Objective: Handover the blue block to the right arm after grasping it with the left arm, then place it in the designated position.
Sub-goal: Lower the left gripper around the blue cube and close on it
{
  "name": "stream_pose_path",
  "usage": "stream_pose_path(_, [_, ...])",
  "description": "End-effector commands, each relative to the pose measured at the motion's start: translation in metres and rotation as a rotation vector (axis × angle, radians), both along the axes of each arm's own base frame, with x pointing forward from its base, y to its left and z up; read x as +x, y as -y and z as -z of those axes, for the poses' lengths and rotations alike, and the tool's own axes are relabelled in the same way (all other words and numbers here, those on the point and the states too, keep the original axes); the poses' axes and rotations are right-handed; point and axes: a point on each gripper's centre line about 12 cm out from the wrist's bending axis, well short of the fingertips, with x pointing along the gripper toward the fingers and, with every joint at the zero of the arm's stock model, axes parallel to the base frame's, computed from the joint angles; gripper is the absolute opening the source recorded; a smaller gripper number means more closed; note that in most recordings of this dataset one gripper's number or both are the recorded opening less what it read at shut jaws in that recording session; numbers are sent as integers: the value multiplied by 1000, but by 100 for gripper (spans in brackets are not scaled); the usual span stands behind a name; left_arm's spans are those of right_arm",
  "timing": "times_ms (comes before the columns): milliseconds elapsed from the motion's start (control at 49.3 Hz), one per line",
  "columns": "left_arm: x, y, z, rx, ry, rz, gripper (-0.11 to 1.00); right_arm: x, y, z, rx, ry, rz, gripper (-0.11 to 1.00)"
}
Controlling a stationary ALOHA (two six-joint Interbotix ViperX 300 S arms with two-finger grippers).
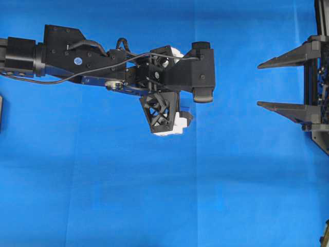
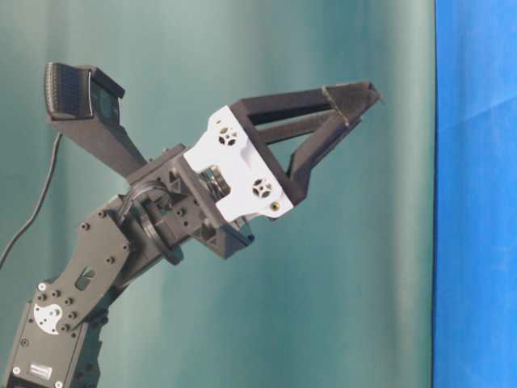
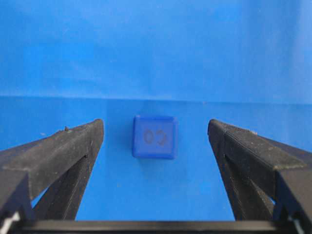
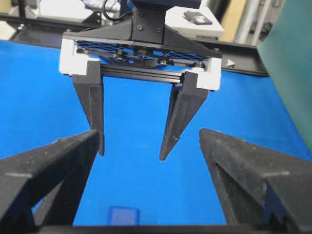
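Note:
The opposite sides of the blue block [image 1: 185, 109] [image 3: 155, 137] face my left gripper's fingers. I need to close that gripper on them, with the block's numbered top between the fingers.
The blue block [image 3: 154, 137] lies on the blue cloth and shows centred between and beyond my left fingers, untouched. It also shows at the bottom of the right wrist view [image 4: 123, 216]. In the overhead view it is hidden under the left arm. My left gripper [image 3: 156, 127] is open and empty, and its fingers point down above the cloth [image 4: 131, 153]. It reaches the middle of the overhead view [image 1: 169, 85], and its white finger mounts show in the table-level view [image 2: 363, 93]. My right gripper [image 1: 261, 85] is open and empty at the right edge, facing the left gripper [image 4: 150, 134]. I cannot make out the designated position.
The blue cloth [image 1: 103, 195] covers the whole table. A teal backdrop [image 2: 242, 323] stands behind the left arm in the table-level view. A black rail and clutter [image 4: 243, 48] lie beyond the table's far edge.

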Motion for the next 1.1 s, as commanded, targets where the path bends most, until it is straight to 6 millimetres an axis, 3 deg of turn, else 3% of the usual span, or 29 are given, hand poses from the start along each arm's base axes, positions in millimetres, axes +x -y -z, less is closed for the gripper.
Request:
stream_pose_path(0, [1,-1,-17,0,41,-3,91,2,0,-8,4,20,2,96])
stream_pose_path(122, [1,-1,-10,-2,37,-7,91,2,0,-8,4,20,2,96])
stream_pose_path(527, [-5,-9,49,-5,78,-27,91,2,2,-7,4,17,8,96])
stream_pose_path(1075, [14,-3,124,-8,-7,-13,91,4,5,-1,5,-6,25,96])
